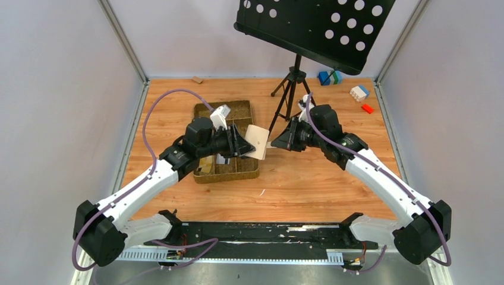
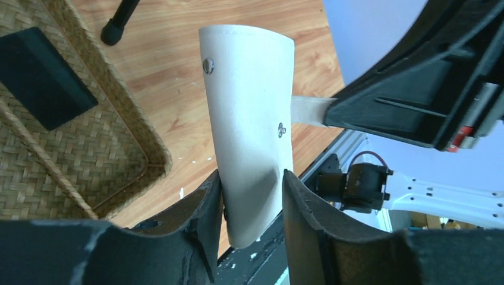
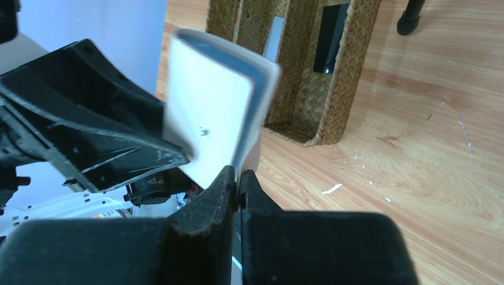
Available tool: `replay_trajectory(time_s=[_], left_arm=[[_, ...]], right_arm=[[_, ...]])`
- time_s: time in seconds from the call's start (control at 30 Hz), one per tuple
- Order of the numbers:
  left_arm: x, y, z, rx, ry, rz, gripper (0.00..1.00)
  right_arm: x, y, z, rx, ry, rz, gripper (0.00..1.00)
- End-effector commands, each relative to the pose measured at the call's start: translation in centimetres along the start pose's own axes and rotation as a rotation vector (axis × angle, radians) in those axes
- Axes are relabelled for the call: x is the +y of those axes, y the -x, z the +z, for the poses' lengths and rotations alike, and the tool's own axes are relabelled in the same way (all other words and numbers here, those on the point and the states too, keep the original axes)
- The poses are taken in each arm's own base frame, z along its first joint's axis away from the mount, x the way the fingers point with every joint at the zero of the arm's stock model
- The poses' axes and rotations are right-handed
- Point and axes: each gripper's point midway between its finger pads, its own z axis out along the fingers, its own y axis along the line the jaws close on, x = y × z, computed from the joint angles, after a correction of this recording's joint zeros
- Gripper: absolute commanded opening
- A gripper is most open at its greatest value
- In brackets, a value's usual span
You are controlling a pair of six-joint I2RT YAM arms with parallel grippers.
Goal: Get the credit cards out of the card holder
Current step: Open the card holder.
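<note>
Next, my right gripper releases the card holder on the bare wood (image 1: 287,178) (image 3: 435,179) next to the small white scrap by the woven tray. The card holder now hangs beside the tray.
The cream-beige card holder (image 1: 258,141) hangs in the air just right of the woven tray, held between both grippers. My left gripper (image 1: 243,146) is shut on its lower end (image 2: 246,107), with a finger on each side (image 2: 252,178). My right gripper (image 1: 274,143) is shut on the holder's closure tab (image 2: 308,111), pinching it at the fingertips (image 3: 236,178). The holder's light blue inside edge (image 3: 238,62) shows. A black card (image 2: 41,77) and a silver-grey card (image 3: 274,38) lie in tray compartments. No orange-yellow card is clearly visible.
The woven brown compartment tray (image 1: 229,175) sits under and left of the left gripper. A black music stand (image 1: 315,27) on a tripod (image 1: 291,83) stands behind the grippers. Toy blocks (image 1: 359,92) lie at the back right. Grey walls enclose the wooden table.
</note>
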Motion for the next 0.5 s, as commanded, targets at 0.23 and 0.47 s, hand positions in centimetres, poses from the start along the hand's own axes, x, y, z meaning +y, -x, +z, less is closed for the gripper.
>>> replay_trajectory(time_s=[0.23,0.47], left_arm=[[0.5,-0.5,1.0,0.072,0.013,0.046,0.71],[0.2,-1.2,1.3,0.101,-0.027,0.036,0.79]], right_arm=[[4.6,1.7,-2.7,-0.040,0.146,-0.061,0.00],[4.3,1.3,-3.0,-0.036,0.141,-0.055,0.00]])
